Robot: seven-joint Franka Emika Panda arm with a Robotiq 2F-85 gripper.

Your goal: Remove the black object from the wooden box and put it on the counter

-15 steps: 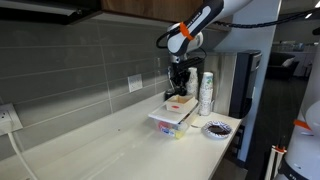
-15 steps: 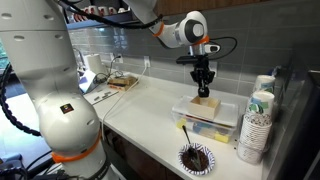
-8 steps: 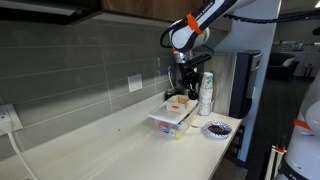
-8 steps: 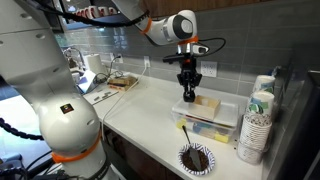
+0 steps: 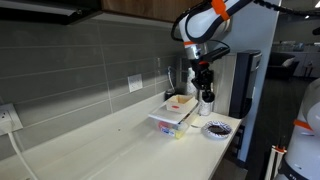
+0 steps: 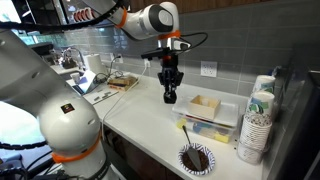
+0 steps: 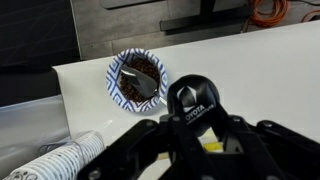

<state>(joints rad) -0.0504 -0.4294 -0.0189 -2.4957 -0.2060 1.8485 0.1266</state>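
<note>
Next, I set the black object, now hanging beside the wooden box, on the bare counter [image 5: 192,125] between the white tub and the round bowl.
My gripper [image 6: 170,88] is shut on the black object [image 6: 170,97], a small black fob with white lettering, and holds it in the air above the counter [image 6: 140,108]. It hangs beside the wooden box [image 6: 205,106], which sits on top of a white tub [image 6: 212,126]. In an exterior view the gripper [image 5: 204,82] hangs past the box [image 5: 180,101], with the black object [image 5: 205,95] below it. In the wrist view the black object [image 7: 192,100] fills the space between my fingers [image 7: 195,135]. The box's tan inside shows a small white patch.
A round dark-patterned bowl [image 6: 195,158] [image 5: 215,128] [image 7: 135,78] stands near the counter's edge. Stacks of paper cups [image 6: 258,118] [image 7: 70,158] stand next to the tub. A grey tiled wall [image 5: 80,70] runs along the counter. A board with cables [image 6: 125,82] lies farther back.
My gripper has risen a little with the black object and swung sideways, away from the box and tub, over the open counter.
</note>
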